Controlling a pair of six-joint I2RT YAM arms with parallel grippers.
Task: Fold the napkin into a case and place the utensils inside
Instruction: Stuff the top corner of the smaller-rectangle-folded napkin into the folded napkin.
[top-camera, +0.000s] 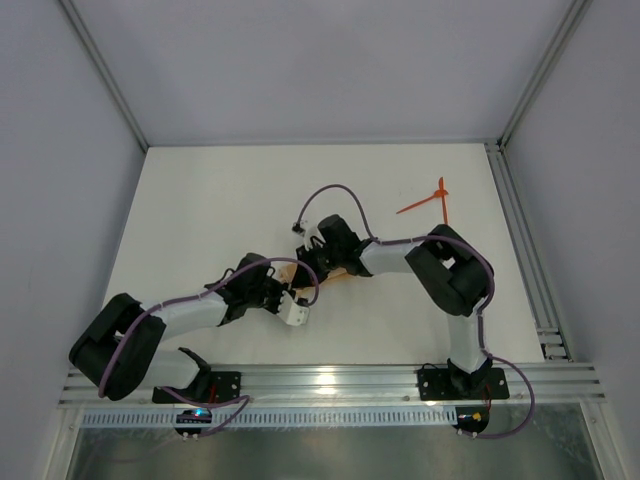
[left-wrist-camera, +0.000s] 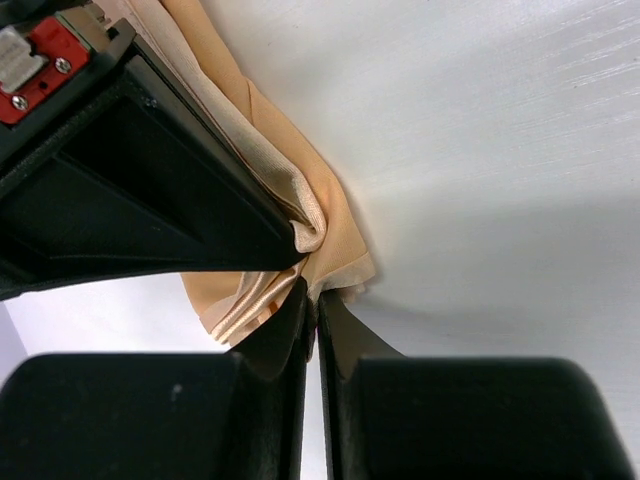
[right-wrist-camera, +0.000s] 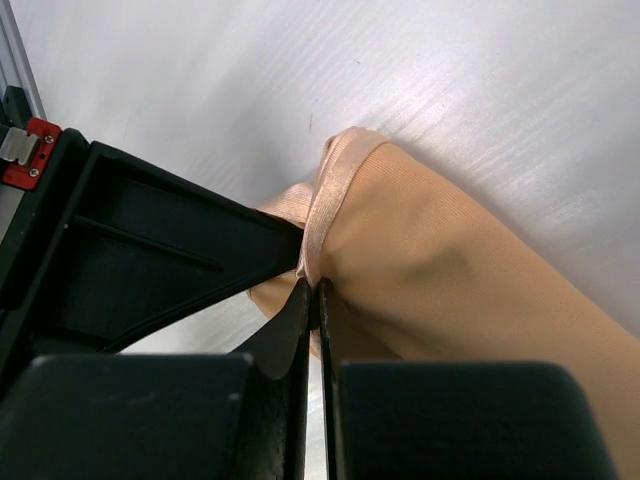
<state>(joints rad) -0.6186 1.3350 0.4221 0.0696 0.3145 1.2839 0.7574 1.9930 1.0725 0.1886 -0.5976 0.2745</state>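
I will open my left gripper, which is pinching the bunched napkin at its hemmed tip, and then take hold of the folded edge farther in from the hem (left-wrist-camera: 322, 185).
The peach-orange napkin (top-camera: 345, 272) lies bunched at the table's middle, mostly hidden under both arms. My left gripper (top-camera: 282, 290) is shut on a folded edge of the napkin (left-wrist-camera: 300, 190), pinching it at the fingertips (left-wrist-camera: 300, 300). My right gripper (top-camera: 312, 258) is shut on the napkin's hemmed edge (right-wrist-camera: 335, 190); the cloth (right-wrist-camera: 470, 290) drapes to the right of its fingertips (right-wrist-camera: 300, 300). The two orange-red utensils (top-camera: 430, 199) lie crossed on the table at the far right, away from both grippers.
A white tabletop (top-camera: 200, 220) with grey walls around it. A metal rail (top-camera: 525, 250) runs along the right edge and another along the near edge (top-camera: 330, 385). Purple cables loop over both arms.
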